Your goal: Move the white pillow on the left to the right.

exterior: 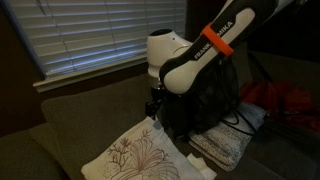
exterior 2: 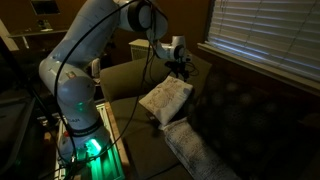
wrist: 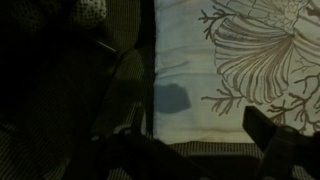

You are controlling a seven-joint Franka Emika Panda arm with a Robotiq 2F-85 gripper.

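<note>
The robot's gripper needs to close on the white pillow's top edge [exterior: 140, 127] [wrist: 207, 140], a little in from its corner beside the dark pillow.
The white pillow [exterior: 130, 155] with its dark branch motif lies tilted on the couch seat; it also shows in an exterior view [exterior 2: 165, 97] and fills the upper right of the wrist view [wrist: 230, 60]. My gripper [exterior: 155, 106] hangs just above the pillow's top edge, near one corner [exterior 2: 180, 66]. In the wrist view the two fingers [wrist: 200, 130] stand wide apart over the pillow's edge, with nothing between them. The gripper is open and empty.
A dark pillow with pale dots [exterior: 212, 100] leans against the couch back [exterior 2: 228, 100] behind the arm. A smaller striped whitish pillow [exterior: 225, 145] lies on the seat beside it [exterior 2: 195, 150]. Window blinds [exterior: 90, 35] hang behind the couch.
</note>
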